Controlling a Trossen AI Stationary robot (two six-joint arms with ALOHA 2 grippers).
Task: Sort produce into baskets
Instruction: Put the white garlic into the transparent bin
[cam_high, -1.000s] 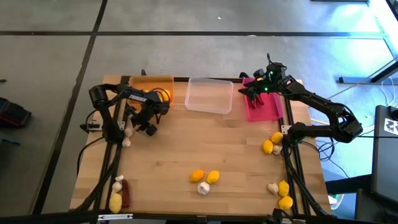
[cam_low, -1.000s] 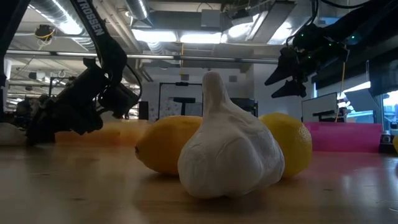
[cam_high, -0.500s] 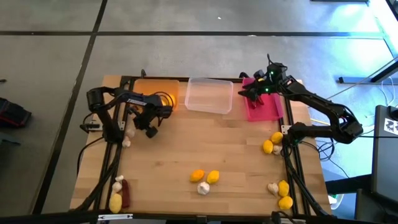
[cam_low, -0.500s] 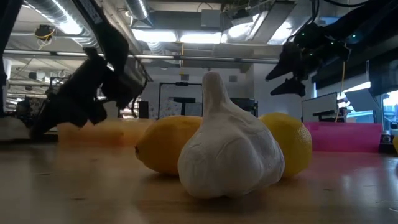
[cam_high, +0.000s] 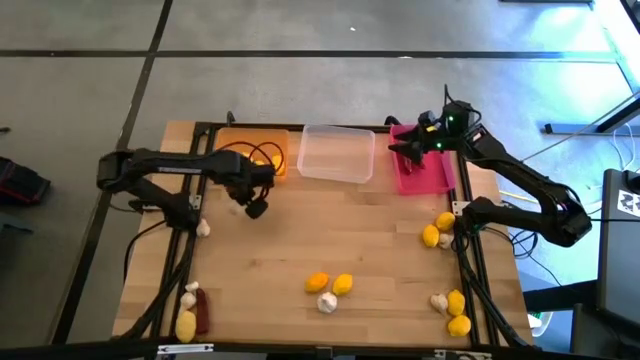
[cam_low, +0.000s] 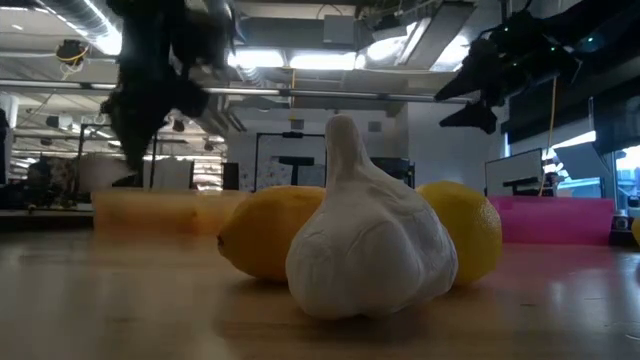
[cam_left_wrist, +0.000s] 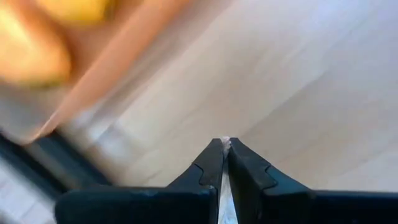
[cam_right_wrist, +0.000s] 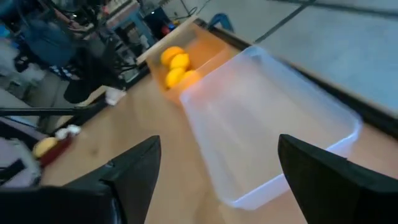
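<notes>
The robot's left gripper will release the garlic bulb on the bare wood (cam_high: 324, 209) just in front of the clear basket.
My left gripper (cam_high: 254, 207) hangs above the bare wood just in front of the orange basket (cam_high: 232, 150), pointing down. Its fingers are shut on a garlic bulb, and its wrist view (cam_left_wrist: 225, 144) shows only a thin pale line of that bulb at their tips. A garlic bulb (cam_high: 203, 228) lies on the table by the left rails. My right gripper (cam_high: 405, 150) hovers open over the pink basket (cam_high: 428, 172). It faces the clear basket (cam_right_wrist: 273, 124) and touches nothing. Lemons (cam_right_wrist: 175, 65) lie in the orange basket.
Two lemons (cam_high: 330, 284) and a garlic bulb (cam_low: 370, 240) lie mid-table near the front. More lemons (cam_high: 438, 229) and two garlic bulbs (cam_high: 438, 300) lie along the right side. Two garlic bulbs, a yellow piece of produce (cam_high: 186, 325) and a dark red chili (cam_high: 203, 310) lie at the front left. The wood between the groups is bare.
My left gripper has risen from table height beside the garlic at the left rails. It has tipped from a slant to pointing straight down and drifted a little toward the table's middle. My right gripper has risen slightly over the pink basket.
</notes>
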